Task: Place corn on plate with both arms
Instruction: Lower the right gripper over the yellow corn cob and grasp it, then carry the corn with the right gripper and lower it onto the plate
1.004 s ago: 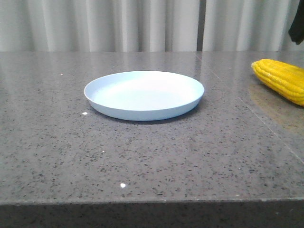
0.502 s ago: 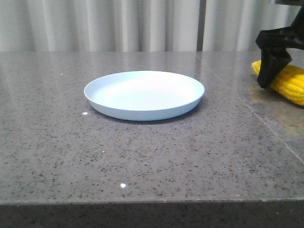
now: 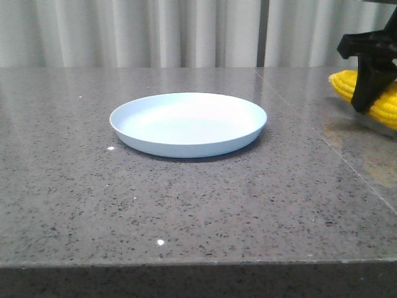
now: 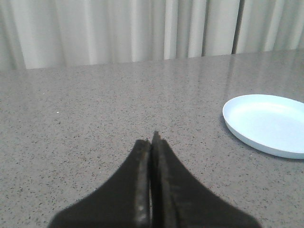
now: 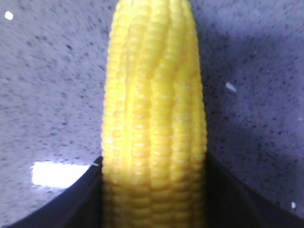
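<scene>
The robot's right gripper needs to release the yellow corn across the middle of the empty pale blue plate [image 3: 190,112].
The yellow corn [image 3: 343,83] is at the far right of the grey table, a little above the surface, partly cut off by the frame edge. My right gripper [image 3: 367,93] comes down over it, its black fingers [image 3: 365,84] pressed against both sides. In the right wrist view the corn [image 5: 154,95] fills the gap of the right gripper [image 5: 154,164]. The pale blue plate [image 3: 186,149] lies empty at the table's middle, well left of the corn. My left gripper [image 4: 152,138] is shut and empty above bare table, left of the plate [image 4: 266,123]; it is out of the front view.
The grey speckled stone table [image 3: 186,211] ends at a front edge near the bottom of the front view. A seam [image 3: 322,136] runs across it between plate and corn. White curtains [image 3: 155,31] hang behind the table.
My right gripper came down from above and from the right onto the corn and closed. The corn now sits slightly higher. The plate has not moved.
</scene>
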You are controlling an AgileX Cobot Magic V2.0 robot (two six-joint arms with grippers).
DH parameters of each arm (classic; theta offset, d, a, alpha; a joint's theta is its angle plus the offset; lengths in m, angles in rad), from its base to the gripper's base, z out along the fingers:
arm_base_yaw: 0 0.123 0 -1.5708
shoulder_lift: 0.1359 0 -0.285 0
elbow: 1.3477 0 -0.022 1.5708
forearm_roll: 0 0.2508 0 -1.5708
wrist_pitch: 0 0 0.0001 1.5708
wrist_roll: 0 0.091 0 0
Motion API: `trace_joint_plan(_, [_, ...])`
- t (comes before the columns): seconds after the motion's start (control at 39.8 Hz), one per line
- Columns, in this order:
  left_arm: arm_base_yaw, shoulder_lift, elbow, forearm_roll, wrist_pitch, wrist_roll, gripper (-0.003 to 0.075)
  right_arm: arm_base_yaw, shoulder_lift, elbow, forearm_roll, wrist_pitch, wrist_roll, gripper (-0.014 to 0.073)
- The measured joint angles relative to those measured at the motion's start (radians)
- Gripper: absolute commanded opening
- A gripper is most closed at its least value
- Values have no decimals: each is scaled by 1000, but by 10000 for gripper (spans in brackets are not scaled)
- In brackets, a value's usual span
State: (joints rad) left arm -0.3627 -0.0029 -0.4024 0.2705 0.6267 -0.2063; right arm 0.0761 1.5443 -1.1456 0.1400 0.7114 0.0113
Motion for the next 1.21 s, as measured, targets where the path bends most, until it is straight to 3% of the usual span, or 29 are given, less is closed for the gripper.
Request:
trace_joint_plan(0.28, [0,0,0,0,0,0,-20,113,-48,-127,12,86,123,118])
trace_joint_plan(0.7, [0,0,0,0,0,0,-20,547,155,-322,-162,113,544,118])
trace_joint_plan(0.98, [0,0,0,0,0,0,-20,611,254,-332,-212,85,730,124])
trace_joint_plan(1.1, [0,0,0,0,0,0,-20,611,266,-332,-216,85,750,198])
trace_joint_plan(1.21, [0,0,0,0,0,0,-20,611,266,-332,-216,85,757,349])
